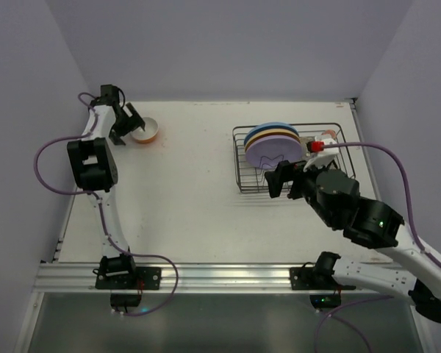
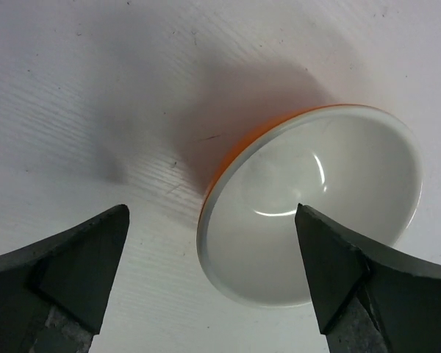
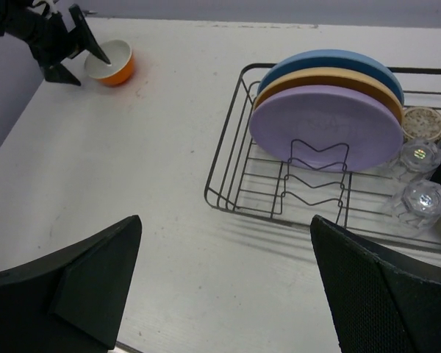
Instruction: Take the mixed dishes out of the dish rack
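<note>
Next, the robot's right gripper needs to move to the lilac plate's rim (image 1: 301, 146) (image 3: 400, 132), at the end closest to the clear glasses, and close there.
The orange bowl (image 1: 145, 130), white inside (image 2: 316, 198), stands on the table at the far left. My left gripper (image 2: 212, 213) is open over its left rim, one finger (image 2: 331, 272) above the bowl's inside and the other (image 2: 81, 265) outside it. The dark wire dish rack (image 3: 228, 147) sits at the right and holds blue (image 3: 331, 59), tan (image 3: 331, 77) and lilac (image 3: 323, 121) plates upright. Beside the plates are two clear glasses (image 3: 419, 154) and a beige mug (image 3: 424, 121). My right gripper (image 3: 226, 220) hangs open and empty above the table, just in front of the rack's near left corner.
A metal rail (image 1: 220, 276) runs along the table's near edge and carries both arm bases. Lilac walls close the table on the left, back and right. A purple cable (image 1: 382, 151) arcs over the rack's right end.
</note>
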